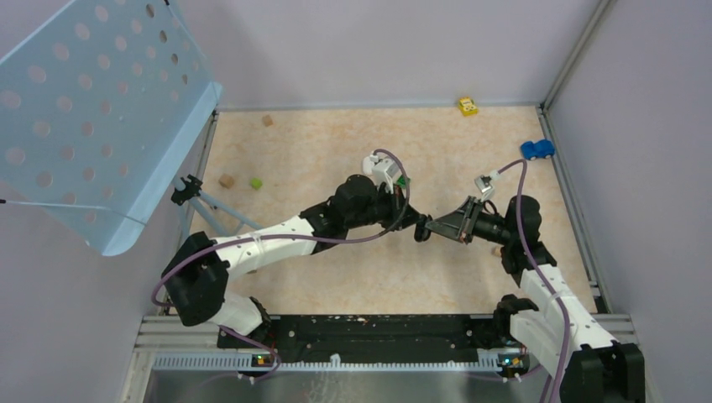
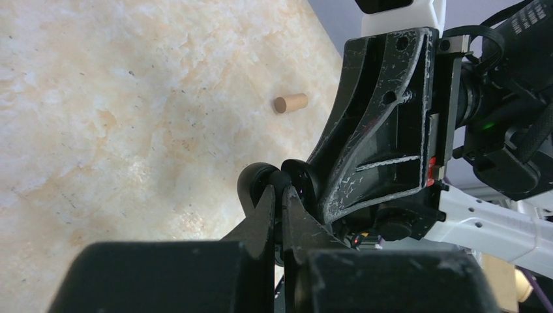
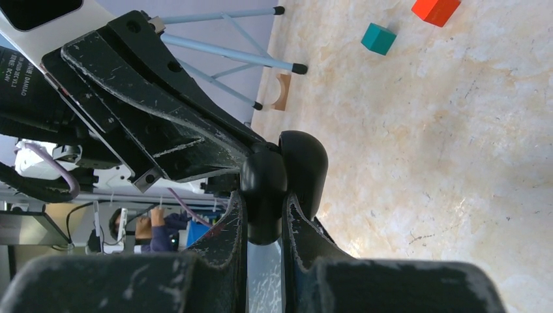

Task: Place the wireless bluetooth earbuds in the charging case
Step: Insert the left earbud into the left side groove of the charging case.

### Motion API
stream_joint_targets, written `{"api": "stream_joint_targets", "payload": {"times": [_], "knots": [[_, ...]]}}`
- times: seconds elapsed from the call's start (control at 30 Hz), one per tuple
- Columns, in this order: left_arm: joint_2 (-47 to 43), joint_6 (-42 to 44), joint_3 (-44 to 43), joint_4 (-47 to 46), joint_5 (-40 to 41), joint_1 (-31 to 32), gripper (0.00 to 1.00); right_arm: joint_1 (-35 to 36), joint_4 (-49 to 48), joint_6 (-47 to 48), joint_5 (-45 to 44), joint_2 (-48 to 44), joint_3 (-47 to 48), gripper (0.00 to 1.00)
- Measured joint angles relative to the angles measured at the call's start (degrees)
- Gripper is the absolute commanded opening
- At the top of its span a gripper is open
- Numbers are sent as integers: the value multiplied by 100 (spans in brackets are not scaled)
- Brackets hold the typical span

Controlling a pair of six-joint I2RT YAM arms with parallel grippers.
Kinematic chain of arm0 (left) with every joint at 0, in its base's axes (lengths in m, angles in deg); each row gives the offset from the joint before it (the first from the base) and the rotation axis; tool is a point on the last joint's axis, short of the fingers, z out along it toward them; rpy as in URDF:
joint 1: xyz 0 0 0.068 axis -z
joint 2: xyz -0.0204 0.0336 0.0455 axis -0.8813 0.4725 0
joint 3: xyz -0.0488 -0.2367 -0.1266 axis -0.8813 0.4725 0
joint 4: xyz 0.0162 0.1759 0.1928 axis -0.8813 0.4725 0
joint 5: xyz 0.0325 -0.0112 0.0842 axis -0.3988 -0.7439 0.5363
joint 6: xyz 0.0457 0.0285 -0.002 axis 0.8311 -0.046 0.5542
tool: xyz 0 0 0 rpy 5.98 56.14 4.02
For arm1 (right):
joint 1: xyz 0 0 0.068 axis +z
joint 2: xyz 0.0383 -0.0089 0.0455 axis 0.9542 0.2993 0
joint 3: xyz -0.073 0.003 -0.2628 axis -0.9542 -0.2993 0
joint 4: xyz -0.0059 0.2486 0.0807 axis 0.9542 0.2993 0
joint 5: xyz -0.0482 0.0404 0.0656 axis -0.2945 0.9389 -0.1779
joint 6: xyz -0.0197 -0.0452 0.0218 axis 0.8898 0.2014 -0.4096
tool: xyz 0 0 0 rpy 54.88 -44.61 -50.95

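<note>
The black charging case is to go on the bare table (image 1: 431, 235) between the red cube and the wooden cylinder. I need to put it down there with my right gripper.
My two grippers meet tip to tip above the middle of the table. My right gripper (image 1: 431, 227) is shut on a black rounded charging case (image 3: 264, 186), whose open lid (image 3: 306, 163) stands beside it. My left gripper (image 1: 416, 229) is shut on a tiny black earbud (image 2: 281, 177), held right at the case (image 2: 253, 186). In the left wrist view my left gripper (image 2: 282, 195) sits against the right gripper's body (image 2: 385, 130). In the right wrist view my right gripper (image 3: 264, 208) faces the left gripper's fingers (image 3: 163, 111). The white earbuds are out of view.
A yellow toy car (image 1: 468, 106) and a blue toy car (image 1: 537, 149) sit at the back right. A green cube (image 1: 255, 182) and tan blocks (image 1: 225, 180) lie at the left. A blue perforated panel (image 1: 92, 109) on a stand leans over the left edge. A wooden cylinder (image 2: 290, 103) lies nearby.
</note>
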Motion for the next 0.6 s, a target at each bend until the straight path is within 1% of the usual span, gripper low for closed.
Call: {"api": "stream_joint_targets", "payload": {"times": [0.03,0.1,0.2,0.37,0.47,0.53,0.6], "knots": [[13,17,-46,68,4,0,18,-2,0,0,-7,0,0,0],[44,79,-151,221,15,0,25,-2,0,0,-24,0,0,0],[74,105,-247,363,13,0,28,17,-2,-4,-13,0,0,0],[74,107,-258,396,13,2,37,61,7,-4,-4,0,0,0],[72,118,-273,433,9,2,38,61,7,-4,-11,2,0,0],[59,125,-289,468,17,0,44,61,20,-4,-26,9,-2,0],[33,138,-306,531,70,0,46,61,13,-2,-17,11,-2,0]]}}
